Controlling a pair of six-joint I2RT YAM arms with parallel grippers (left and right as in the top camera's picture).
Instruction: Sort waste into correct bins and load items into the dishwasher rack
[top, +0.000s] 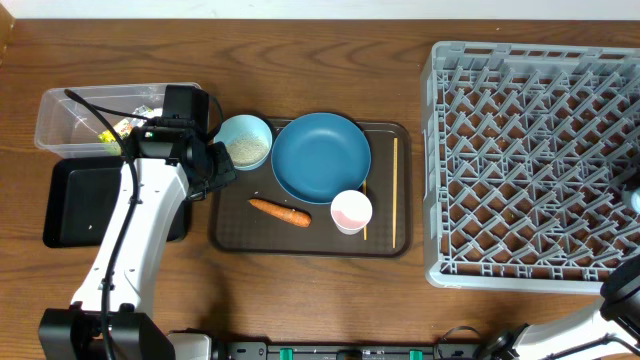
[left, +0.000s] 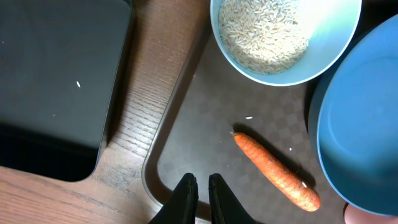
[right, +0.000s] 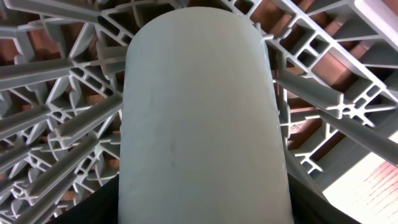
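Observation:
The light-blue cup will go down from my right gripper among the wires at the grey rack's end (top: 620, 203) farthest from the serving tray.
My left gripper (top: 218, 172) (left: 199, 186) is shut and empty, low over the left end of the brown serving tray (left: 205, 118). The orange carrot (top: 279, 211) (left: 277, 171) lies just right of it. The small pale-blue bowl (top: 244, 141) (left: 336, 43) holds the rice (left: 264, 31). The blue dish (top: 321, 157) (left: 360, 124), the pink cup (top: 351, 211) and the chopsticks (top: 394, 190) are on the serving tray. My right gripper (top: 632, 195) (right: 199, 199) is shut on the light-blue cup (right: 199, 118) over the grey rack (top: 530, 160) (right: 56, 124).
The clear tub (top: 60, 115) at the far left holds a yellow wrapper (top: 122, 128). The black tray (top: 80, 205) (left: 56, 81) sits in front of it, left of the serving tray (top: 390, 245). My left arm crosses over the black tray.

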